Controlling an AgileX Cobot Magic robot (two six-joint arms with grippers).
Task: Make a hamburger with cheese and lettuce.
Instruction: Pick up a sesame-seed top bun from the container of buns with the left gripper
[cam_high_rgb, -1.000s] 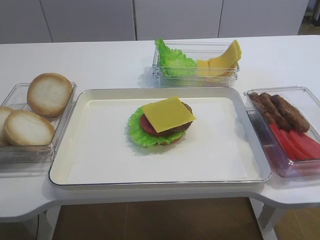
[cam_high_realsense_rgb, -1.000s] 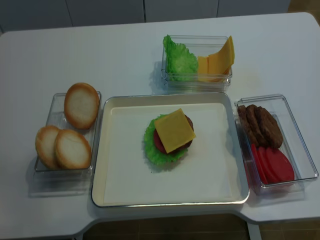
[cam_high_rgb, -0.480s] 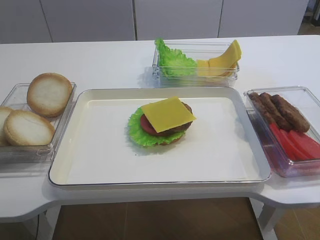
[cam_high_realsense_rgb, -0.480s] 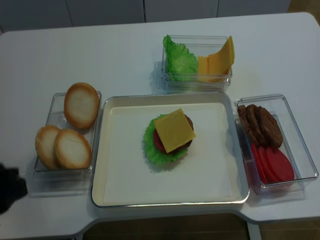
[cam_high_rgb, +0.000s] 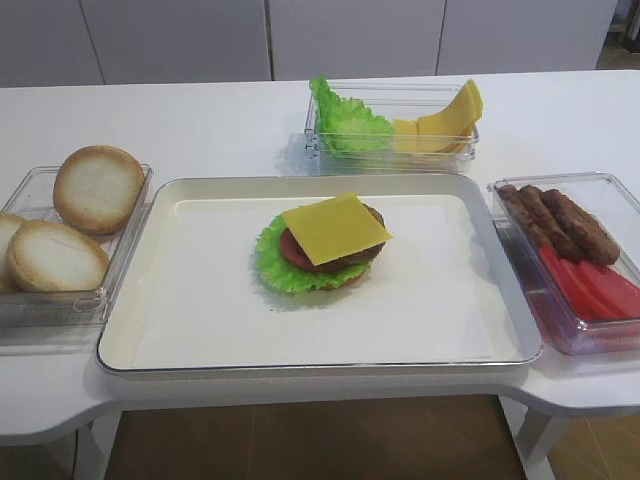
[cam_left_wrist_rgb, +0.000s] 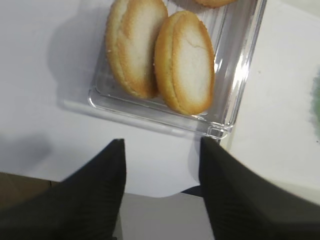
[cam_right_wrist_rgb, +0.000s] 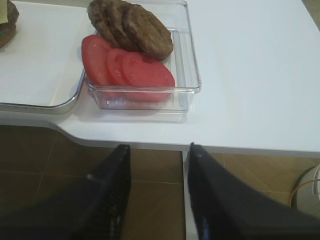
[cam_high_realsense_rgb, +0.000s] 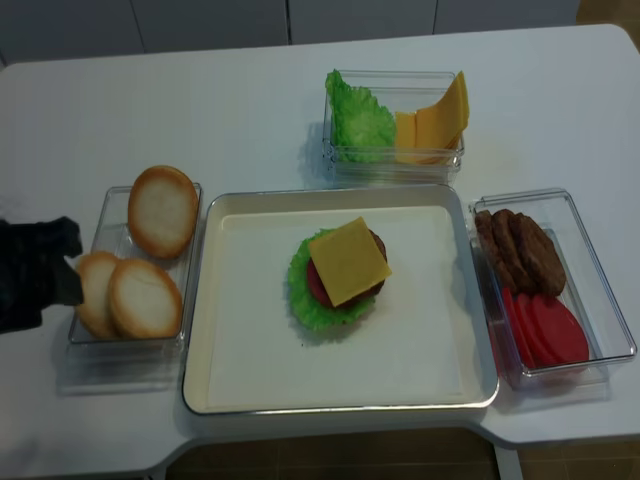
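Observation:
The bun half farthest from the white tray is at the clear box's near end. Next, my left gripper closes on its outer edge (cam_high_realsense_rgb: 83, 281) (cam_left_wrist_rgb: 112, 46).
The hamburger (cam_high_rgb: 322, 245) (cam_high_realsense_rgb: 340, 270) lies in the middle of the white tray (cam_high_rgb: 200, 330). It is a stack with frilly green lettuce (cam_high_rgb: 272, 262) at the bottom, then red tomato and a brown patty, and the square yellow cheese (cam_high_rgb: 335, 228) on top. My left gripper (cam_high_realsense_rgb: 68, 265) (cam_left_wrist_rgb: 161, 150) is open and empty. It hovers at the left end of the clear box of pale bun halves (cam_left_wrist_rgb: 185, 62) (cam_high_realsense_rgb: 145, 298). My right gripper (cam_right_wrist_rgb: 158, 150) is open and empty, above table height, just out past the table's front edge over the floor.
A clear box (cam_high_rgb: 395, 130) at the back holds bunched lettuce and curved cheese slices. Another clear box (cam_high_rgb: 575, 260) (cam_right_wrist_rgb: 145, 75) right of the tray holds patties and tomato slices. The table's front edge (cam_right_wrist_rgb: 225, 145) runs just ahead of the right gripper.
In the realsense view the left arm has come in from the lower left corner and moved back, up alongside the bun box. The food has not moved.

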